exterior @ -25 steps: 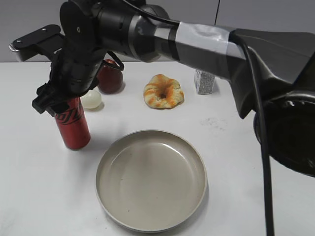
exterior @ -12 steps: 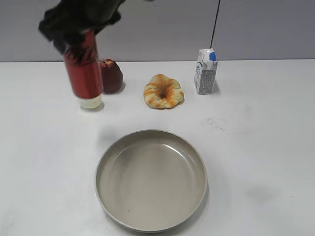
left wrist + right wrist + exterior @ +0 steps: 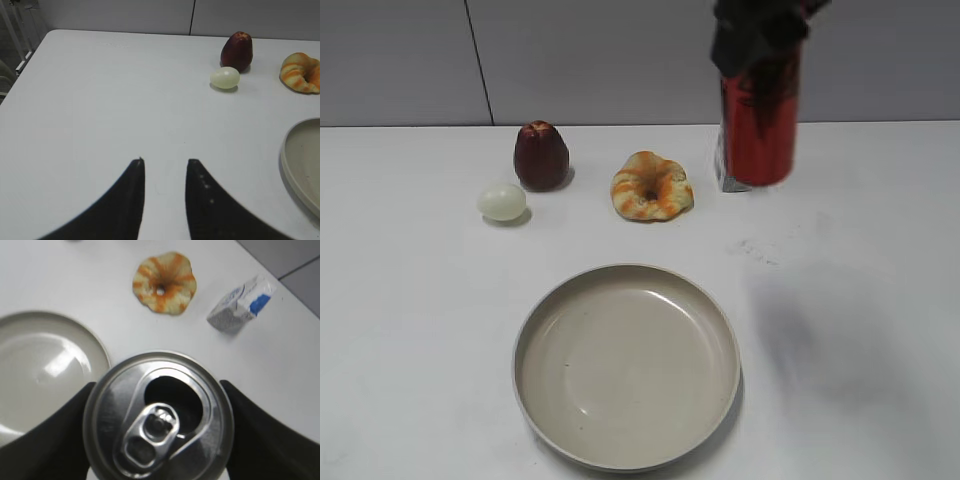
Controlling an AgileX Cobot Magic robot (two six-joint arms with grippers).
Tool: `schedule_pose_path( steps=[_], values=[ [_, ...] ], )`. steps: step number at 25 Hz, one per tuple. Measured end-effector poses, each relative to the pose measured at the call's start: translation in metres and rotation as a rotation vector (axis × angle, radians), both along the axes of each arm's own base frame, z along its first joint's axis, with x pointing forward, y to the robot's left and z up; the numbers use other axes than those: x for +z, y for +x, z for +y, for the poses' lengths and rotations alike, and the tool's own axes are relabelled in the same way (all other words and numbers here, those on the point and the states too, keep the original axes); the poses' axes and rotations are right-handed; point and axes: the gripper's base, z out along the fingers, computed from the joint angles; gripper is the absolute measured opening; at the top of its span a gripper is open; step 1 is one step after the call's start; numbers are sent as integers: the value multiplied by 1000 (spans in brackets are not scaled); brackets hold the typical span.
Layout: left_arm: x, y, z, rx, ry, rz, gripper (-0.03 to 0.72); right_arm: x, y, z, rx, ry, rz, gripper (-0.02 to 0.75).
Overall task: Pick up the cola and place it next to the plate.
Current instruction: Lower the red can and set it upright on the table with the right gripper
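Note:
Next, my right gripper sets the cola free on the table (image 3: 753, 362), against the plate's rim and in front of the milk carton.
The cola (image 3: 758, 120), a tall red can, hangs in the air at the upper right of the exterior view, blurred, above and to the right of the plate (image 3: 535, 330). My right gripper (image 3: 760, 35) is shut on its top. The right wrist view looks down on the silver open pull-tab top of the cola (image 3: 157, 417), with dark fingers (image 3: 260, 440) on both sides and the plate's rim (image 3: 102, 347) at the left. My left gripper (image 3: 164, 162) is open and empty over bare table, far left of the plate (image 3: 292, 160).
A dark red fruit (image 3: 541, 155) and a pale egg (image 3: 501, 201) sit at the back left. A ring-shaped orange pastry (image 3: 652, 186) lies behind the plate. A small milk carton (image 3: 240, 302) stands at the back right, mostly hidden behind the can in the exterior view.
The cola was lifted from the table left of the plate and carried through the air from the far left to the upper right. The right arm has mostly left the exterior view.

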Motion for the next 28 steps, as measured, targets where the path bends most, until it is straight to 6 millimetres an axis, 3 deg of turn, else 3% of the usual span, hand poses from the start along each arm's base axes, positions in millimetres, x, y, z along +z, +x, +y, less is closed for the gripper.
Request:
schedule_pose_path(
  steps=[6,11,15,21,28],
  values=[
    [0,0,0,0,0,0,227,-66,-19,-19,-115,-104,154,503],
    [0,0,0,0,0,0,227,-117,-27,-24,-203,-33,170,503],
    [0,0,0,0,0,0,227,-143,-32,-24,-234,65,136,503],
    [0,0,0,0,0,0,228,-165,-39,-27,-229,165,82,503],
    [0,0,0,0,0,0,228,-168,-41,-27,-213,195,52,503]
  ],
)
